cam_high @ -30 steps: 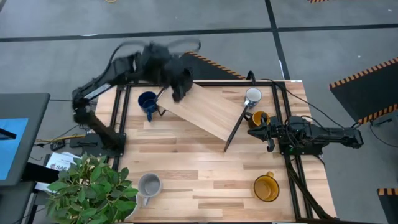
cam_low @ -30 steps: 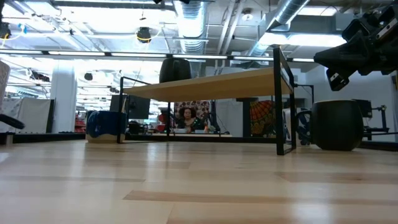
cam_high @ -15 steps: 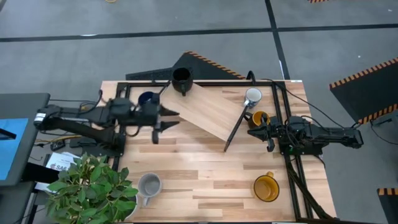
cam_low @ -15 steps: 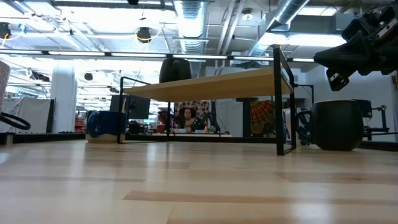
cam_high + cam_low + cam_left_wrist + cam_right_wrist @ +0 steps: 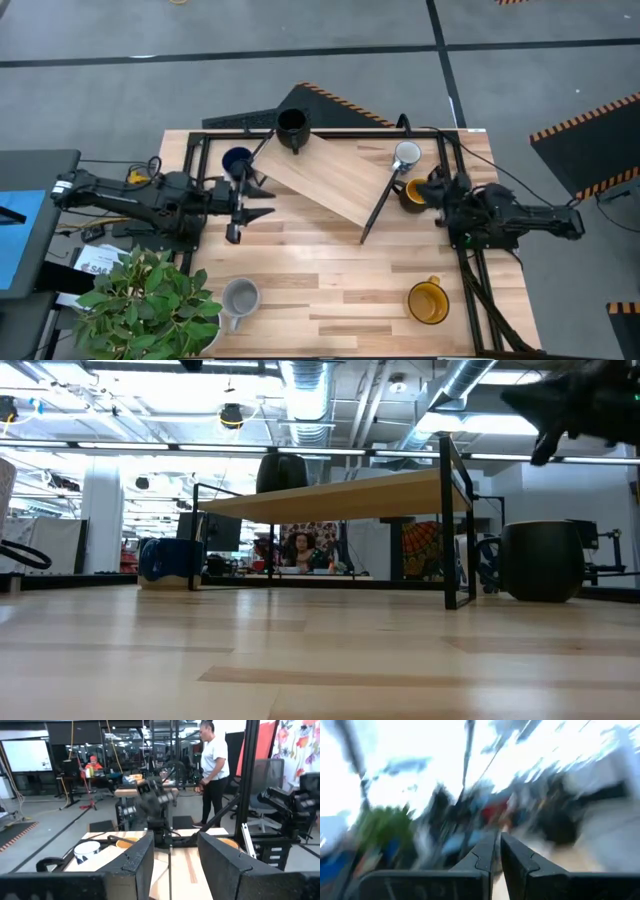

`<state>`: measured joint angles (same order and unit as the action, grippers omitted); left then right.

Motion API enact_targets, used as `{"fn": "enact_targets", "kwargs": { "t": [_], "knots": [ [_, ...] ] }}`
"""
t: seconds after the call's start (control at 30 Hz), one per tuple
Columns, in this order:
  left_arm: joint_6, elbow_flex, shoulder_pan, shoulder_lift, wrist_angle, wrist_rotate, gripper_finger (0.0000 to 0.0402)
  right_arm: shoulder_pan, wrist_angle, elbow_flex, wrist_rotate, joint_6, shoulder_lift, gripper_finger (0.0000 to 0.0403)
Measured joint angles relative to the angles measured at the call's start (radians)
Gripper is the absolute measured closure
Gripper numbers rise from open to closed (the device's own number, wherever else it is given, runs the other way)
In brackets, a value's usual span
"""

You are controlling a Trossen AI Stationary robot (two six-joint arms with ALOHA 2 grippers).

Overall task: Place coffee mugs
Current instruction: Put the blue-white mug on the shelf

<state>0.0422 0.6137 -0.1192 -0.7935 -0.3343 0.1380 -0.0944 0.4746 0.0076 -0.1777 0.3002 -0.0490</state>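
Observation:
The white mug is next: next my right gripper goes to it and closes on the white mug's rim (image 5: 418, 154), on the side away from the wooden board.
The black mug (image 5: 291, 125) stands upright at the far-left corner of the wooden shelf board (image 5: 335, 178); the low view shows the black mug (image 5: 282, 470) on top of it. The dark blue mug (image 5: 238, 162) sits on the table by the rack's left leg. Also on the table are the white mug (image 5: 407, 155), one yellow mug (image 5: 414, 192) by the rack's right side, another yellow mug (image 5: 428, 302) and the grey mug (image 5: 240, 299). My left gripper (image 5: 266, 201) is open and level, just near of the blue mug. My right gripper (image 5: 436, 184) is shut, raised beside the yellow mug.
A black metal rack frame (image 5: 445, 160) carries the tilted board. A potted plant (image 5: 150, 300) stands at the near-left corner. Bare tabletop (image 5: 330, 280) lies between the grey and yellow mugs. In the left wrist view a person (image 5: 214, 765) stands in the room beyond the table.
My left arm has swung away from the black mug on the board, slightly down and toward the table's left, ending still high above the table beside the blue mug. My right gripper has risen and drawn back a little toward the right, still beside the yellow mug. No mug has moved.

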Motion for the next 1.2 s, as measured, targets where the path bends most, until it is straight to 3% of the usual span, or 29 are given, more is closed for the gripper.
{"fn": "enact_targets", "kwargs": {
  "t": [0.07, 0.17, 0.33, 0.43, 0.53, 0.67, 0.97, 1.2],
  "knots": [
    [-0.001, -0.020, 0.000, -0.005, 0.006, 0.001, 0.0262, -0.013, 0.009, 0.023, -0.116, -0.017, -0.025, 0.0347],
    [-0.013, -0.035, 0.000, -0.005, 0.009, 0.001, 0.0262, -0.036, -0.082, 0.105, -0.205, -0.018, -0.102, 0.0346],
    [-0.046, -0.044, 0.000, -0.005, -0.005, -0.013, 0.0262, -0.101, -0.512, 0.338, -0.434, -0.009, -0.296, 0.0328],
    [-0.072, -0.044, 0.000, -0.004, 0.015, -0.031, 0.0262, -0.173, -0.771, 0.477, -0.562, 0.108, -0.411, 0.0303],
    [-0.093, -0.044, 0.000, -0.005, 0.038, -0.048, 0.0262, -0.270, -0.967, 0.566, -0.550, 0.219, -0.521, 0.0275],
    [-0.095, -0.044, -0.006, -0.005, 0.043, -0.052, 0.0262, -0.421, -1.086, 0.612, -0.451, 0.296, -0.656, 0.0242],
    [-0.092, -0.044, -0.008, -0.005, 0.033, -0.047, 0.0262, -0.708, -1.061, 0.663, -0.216, 0.245, -0.904, 0.0204],
    [-0.091, -0.044, -0.008, -0.005, 0.048, -0.047, 0.0262, -0.745, -1.051, 0.666, -0.216, 0.275, -1.012, 0.0204]
  ]
}}
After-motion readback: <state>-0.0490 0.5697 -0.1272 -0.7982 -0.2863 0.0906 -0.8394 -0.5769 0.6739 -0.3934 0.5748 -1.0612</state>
